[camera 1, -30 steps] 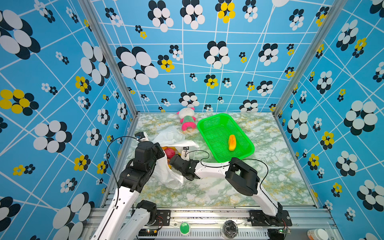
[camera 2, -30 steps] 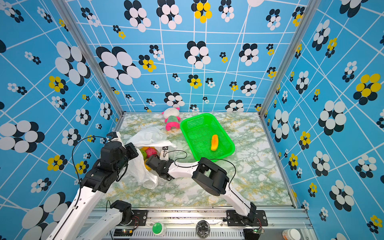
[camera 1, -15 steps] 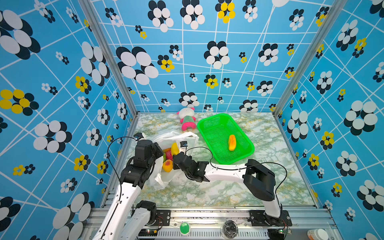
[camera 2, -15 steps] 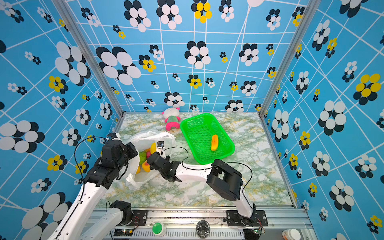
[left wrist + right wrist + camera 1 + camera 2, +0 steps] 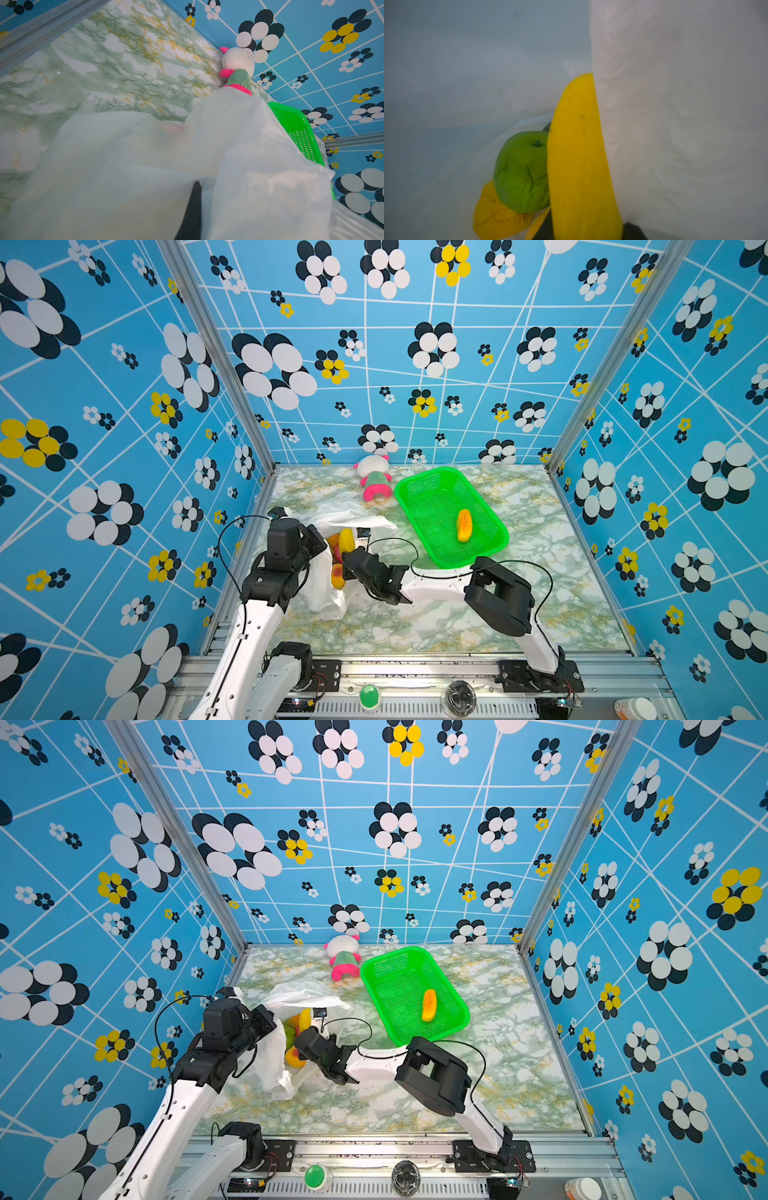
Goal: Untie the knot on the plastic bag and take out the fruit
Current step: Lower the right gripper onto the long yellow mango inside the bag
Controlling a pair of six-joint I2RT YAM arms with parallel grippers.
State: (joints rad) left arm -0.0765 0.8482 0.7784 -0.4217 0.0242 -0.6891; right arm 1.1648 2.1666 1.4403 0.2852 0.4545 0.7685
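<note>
The long yellow fruit sticks out far past the robot's right gripper against the bag's film, so the robot should lower the fruit and take it nearer its middle (image 5: 578, 156).
The plastic bag (image 5: 328, 597) (image 5: 270, 1065) lies crumpled at the front left with its mouth open towards the right. No knot shows. My left gripper (image 5: 318, 540) (image 5: 199, 185) is shut on the bag's film (image 5: 124, 166) and holds that side up. My right gripper (image 5: 347, 562) (image 5: 301, 1042) (image 5: 588, 228) is at the bag's mouth, shut on a long yellow fruit (image 5: 579, 155) (image 5: 346, 540) that stands up between its jaws. Beside it inside the bag are a green apple (image 5: 521, 172) and a yellow-orange fruit (image 5: 494, 216) (image 5: 337, 574).
A green mesh basket (image 5: 415, 526) (image 5: 376, 1006) stands at the back right with one orange-yellow fruit (image 5: 464, 524) (image 5: 429, 1004) in it. A white, pink and green plush doll (image 5: 374, 481) (image 5: 239, 68) lies against the back wall. Patterned walls enclose three sides.
My right gripper has risen a little at the bag's mouth with the yellow fruit, which was hidden a second ago. The bag's film has shifted. The left gripper keeps its hold.
</note>
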